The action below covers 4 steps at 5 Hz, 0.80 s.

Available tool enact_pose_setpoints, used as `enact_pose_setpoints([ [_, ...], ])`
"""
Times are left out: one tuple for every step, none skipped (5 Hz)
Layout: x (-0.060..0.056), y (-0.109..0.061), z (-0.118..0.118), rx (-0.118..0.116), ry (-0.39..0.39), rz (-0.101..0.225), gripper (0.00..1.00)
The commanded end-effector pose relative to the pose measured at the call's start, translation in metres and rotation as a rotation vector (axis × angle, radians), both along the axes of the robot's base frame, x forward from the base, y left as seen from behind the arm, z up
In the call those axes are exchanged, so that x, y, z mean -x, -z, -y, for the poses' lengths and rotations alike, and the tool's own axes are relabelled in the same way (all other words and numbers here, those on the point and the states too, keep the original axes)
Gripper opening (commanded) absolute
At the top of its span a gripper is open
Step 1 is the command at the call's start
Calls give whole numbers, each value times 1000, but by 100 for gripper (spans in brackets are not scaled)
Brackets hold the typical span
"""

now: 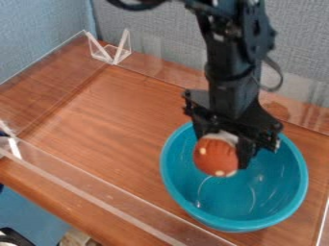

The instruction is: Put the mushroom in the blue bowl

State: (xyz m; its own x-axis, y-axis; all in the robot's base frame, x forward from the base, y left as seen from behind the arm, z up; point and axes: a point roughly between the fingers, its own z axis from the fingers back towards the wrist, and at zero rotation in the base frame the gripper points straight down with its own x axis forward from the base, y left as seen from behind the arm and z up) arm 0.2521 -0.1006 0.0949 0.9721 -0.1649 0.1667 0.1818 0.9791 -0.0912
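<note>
Next, my gripper releases the mushroom, now hanging over the bowl, on the bottom of the blue bowl, close to the bowl's near rim (228,194).
The mushroom (214,154), its reddish-brown cap facing the camera, hangs inside the rim of the blue bowl (286,207), low over the bowl's left-centre. My gripper (221,147) is shut on the mushroom, its black fingers gripping it from both sides while the arm comes down from above. The turquoise bowl sits on the wooden table at the front right. Whether the mushroom touches the bowl's floor is unclear.
A low clear acrylic wall (90,187) borders the wooden table (90,115). At the back left stands a small clear triangular stand (110,46). A blue-grey wall lies behind.
</note>
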Motion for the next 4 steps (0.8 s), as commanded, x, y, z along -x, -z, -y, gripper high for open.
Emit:
enact_pose_setpoints([
  [-4,4,7,14,32,21,0],
  [-5,11,9,15,43,13,0],
  [-4,16,11,15,51,5,0],
  [-3,19,12,16,58,-2,0],
])
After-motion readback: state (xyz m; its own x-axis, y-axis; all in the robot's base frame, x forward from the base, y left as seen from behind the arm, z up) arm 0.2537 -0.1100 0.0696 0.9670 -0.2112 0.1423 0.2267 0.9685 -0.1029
